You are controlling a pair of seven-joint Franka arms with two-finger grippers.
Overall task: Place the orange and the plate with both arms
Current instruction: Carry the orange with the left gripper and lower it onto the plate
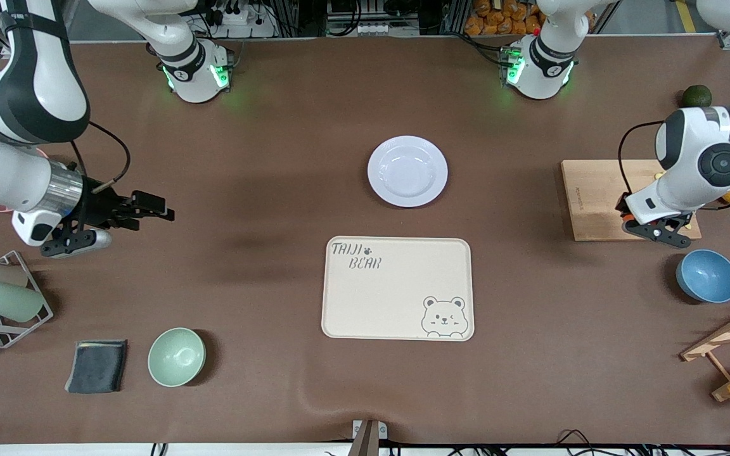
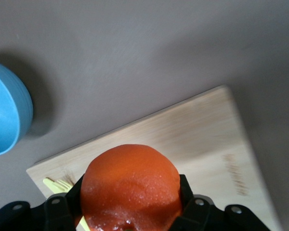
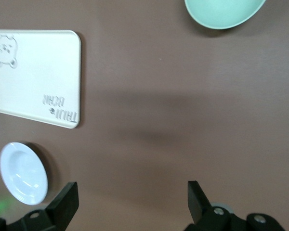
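My left gripper needs to release the orange in the middle of the pale plate [image 1: 405, 172], on my side of the cream bear tray. The orange is still in the air above the cutting board.
The orange [image 2: 130, 185] is in the air above the wooden cutting board [image 2: 192, 139] at the left arm's end of the table. My left gripper [image 2: 132, 195] is shut on it, with one black finger [image 2: 185, 192] on each side. In the front view the left gripper [image 1: 653, 229] is raised over the board's [image 1: 593, 196] edge nearest the camera. The pale plate [image 1: 407, 171] lies empty in the middle of the table, farther from the camera than the cream bear tray [image 1: 397, 288]. My right gripper [image 1: 143, 209] hangs open over bare table at the right arm's end; its wrist view shows the plate [image 3: 23, 173] far off.
A blue bowl [image 1: 707, 275] stands nearer the camera than the board. A dark avocado [image 1: 696, 96] lies near the left arm's base. A green bowl [image 1: 176, 356], a grey cloth [image 1: 96, 365] and a wire rack of cups [image 1: 4, 297] are at the right arm's end.
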